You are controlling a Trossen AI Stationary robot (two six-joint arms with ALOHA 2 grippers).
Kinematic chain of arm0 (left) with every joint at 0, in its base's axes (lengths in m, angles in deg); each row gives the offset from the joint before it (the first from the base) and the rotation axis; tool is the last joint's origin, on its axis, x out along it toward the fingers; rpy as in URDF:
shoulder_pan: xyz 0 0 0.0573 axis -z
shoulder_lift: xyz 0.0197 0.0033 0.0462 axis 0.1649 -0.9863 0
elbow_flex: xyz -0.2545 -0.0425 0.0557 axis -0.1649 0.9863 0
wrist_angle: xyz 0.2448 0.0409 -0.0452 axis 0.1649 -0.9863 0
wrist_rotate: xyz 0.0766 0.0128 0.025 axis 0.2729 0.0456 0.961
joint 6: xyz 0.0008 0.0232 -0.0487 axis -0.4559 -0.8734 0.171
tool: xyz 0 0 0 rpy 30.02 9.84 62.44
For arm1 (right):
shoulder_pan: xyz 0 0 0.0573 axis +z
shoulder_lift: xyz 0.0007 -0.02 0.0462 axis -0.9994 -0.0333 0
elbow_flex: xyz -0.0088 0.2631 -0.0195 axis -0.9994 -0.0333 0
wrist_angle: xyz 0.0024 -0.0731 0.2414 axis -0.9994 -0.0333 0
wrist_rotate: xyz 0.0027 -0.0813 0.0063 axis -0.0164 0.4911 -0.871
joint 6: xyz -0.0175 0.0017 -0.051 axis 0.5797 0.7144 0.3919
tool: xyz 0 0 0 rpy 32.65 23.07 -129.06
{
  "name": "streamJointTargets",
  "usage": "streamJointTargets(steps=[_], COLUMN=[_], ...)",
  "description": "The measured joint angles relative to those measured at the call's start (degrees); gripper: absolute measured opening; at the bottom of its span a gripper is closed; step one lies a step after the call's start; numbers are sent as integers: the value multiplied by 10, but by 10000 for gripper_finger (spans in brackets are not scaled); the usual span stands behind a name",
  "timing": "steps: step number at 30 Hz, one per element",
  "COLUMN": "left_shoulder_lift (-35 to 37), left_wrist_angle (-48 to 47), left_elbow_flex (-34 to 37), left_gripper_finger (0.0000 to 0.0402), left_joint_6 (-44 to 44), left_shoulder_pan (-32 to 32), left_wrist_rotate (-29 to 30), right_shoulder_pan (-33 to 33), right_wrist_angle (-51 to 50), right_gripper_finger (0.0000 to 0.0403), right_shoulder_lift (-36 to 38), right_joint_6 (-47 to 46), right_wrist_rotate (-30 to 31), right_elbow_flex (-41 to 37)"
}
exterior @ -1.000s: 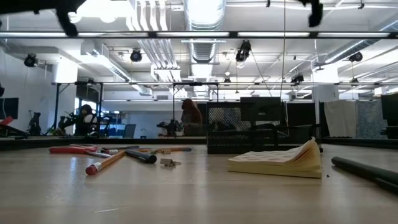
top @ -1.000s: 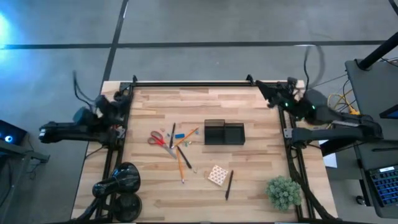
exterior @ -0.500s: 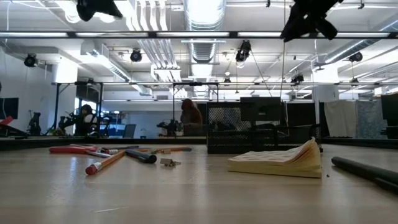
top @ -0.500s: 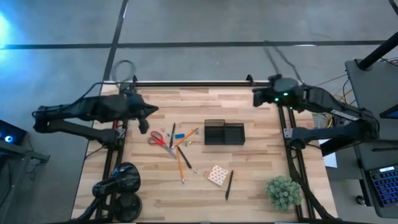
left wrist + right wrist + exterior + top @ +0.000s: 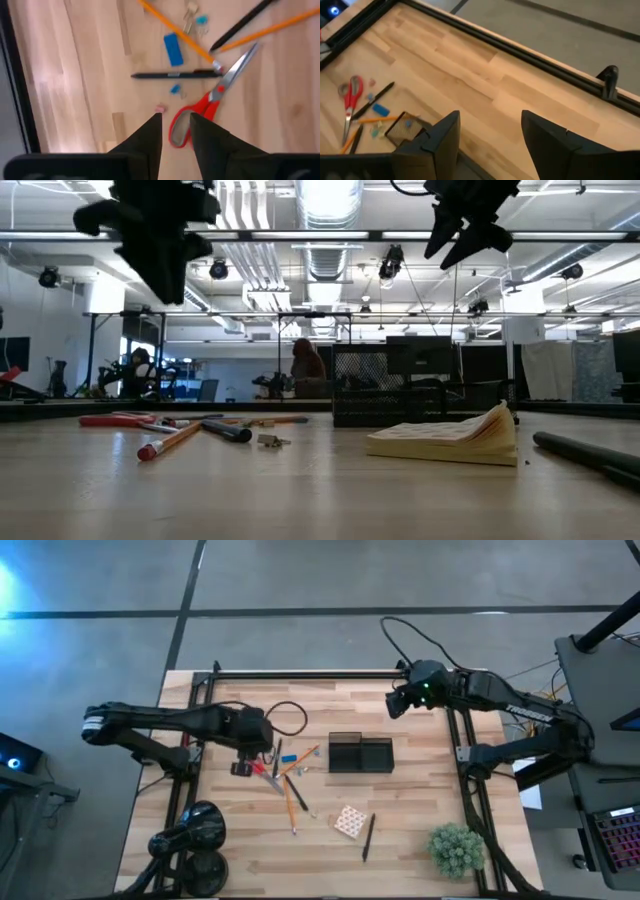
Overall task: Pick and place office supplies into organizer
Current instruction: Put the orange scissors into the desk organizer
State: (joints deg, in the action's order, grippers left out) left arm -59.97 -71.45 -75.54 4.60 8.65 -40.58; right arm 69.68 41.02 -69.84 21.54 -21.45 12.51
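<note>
The robot's left gripper needs to close on the inner sides of both handle loops [image 5: 259, 767] [image 5: 197, 111] of the red-handled scissors, with a finger inside each loop.
The red-handled scissors [image 5: 255, 766] [image 5: 210, 97] lie flat left of centre, among orange pencils [image 5: 290, 802], a black pen [image 5: 175, 75] and a small blue piece [image 5: 173, 49]. My left gripper [image 5: 243, 764] [image 5: 175, 120] hangs open high above the scissors' handles, pointing steeply down. The dark organizer [image 5: 360, 754] [image 5: 390, 395] stands at mid-table. The yellowish note pad [image 5: 349, 821] [image 5: 450, 438] and another black pen [image 5: 369, 837] lie nearer the front. My right gripper [image 5: 395, 705] [image 5: 490, 130] is open, held high over the far right of the table.
A green spiky plant ball [image 5: 456, 848] sits at the near right corner and a black round lamp-like object [image 5: 195, 830] at the near left. Black frame rails [image 5: 300, 673] border the table. A cable loop [image 5: 290, 718] hangs off my left arm.
My left arm has swung from beyond the table's left edge out over the scissors, and its gripper has tipped from about level to pointing steeply down. My right gripper has moved from the far right corner toward the table's left and tipped downward. Nothing on the table has moved.
</note>
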Motion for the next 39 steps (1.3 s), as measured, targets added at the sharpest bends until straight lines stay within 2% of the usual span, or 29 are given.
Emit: streamJointTargets(steps=[4, 7, 10, 14, 17, 24, 28, 31, 35, 39], left_shoulder_lift=[-46, -81, -111, -123, -115, -91, -90, -91, -91, -90], left_wrist_angle=[5, 8, 10, 11, 14, 15, 14, 13, 18, 34], left_elbow_flex=[33, 52, 58, 57, 60, 81, 127, 146, 141, 147], left_gripper_finger=[86, 86, 86, 82, 74, 70, 70, 70, 70, 70], left_joint_6=[-27, 44, 180, 466, 642, 927, 1071, 1118, 1135, 1216], left_shoulder_pan=[-2, -12, -27, -60, -84, -96, -95, -93, -92, -92], left_wrist_rotate=[-5, -11, -37, -42, -33, -22, -89, -109, -77, -65], right_shoulder_pan=[0, 0, 0, 0, -1, -1, -1, -1, -1, -1], right_wrist_angle=[3, 0, 1, 1, 2, 1, 1, 1, 1, 1], right_gripper_finger=[197, 193, 191, 191, 191, 192, 192, 192, 192, 192], right_shoulder_lift=[-2, 1, 6, 9, 11, 10, 10, 11, 11, 11], right_joint_6=[6, 5, -3, -37, -77, -125, -132, -126, -108, -101], right_wrist_rotate=[-11, -11, -11, -11, -9, -6, -6, -6, -6, -6], right_elbow_flex=[-3, -18, -32, -52, -62, -68, -65, -63, -63, -63])
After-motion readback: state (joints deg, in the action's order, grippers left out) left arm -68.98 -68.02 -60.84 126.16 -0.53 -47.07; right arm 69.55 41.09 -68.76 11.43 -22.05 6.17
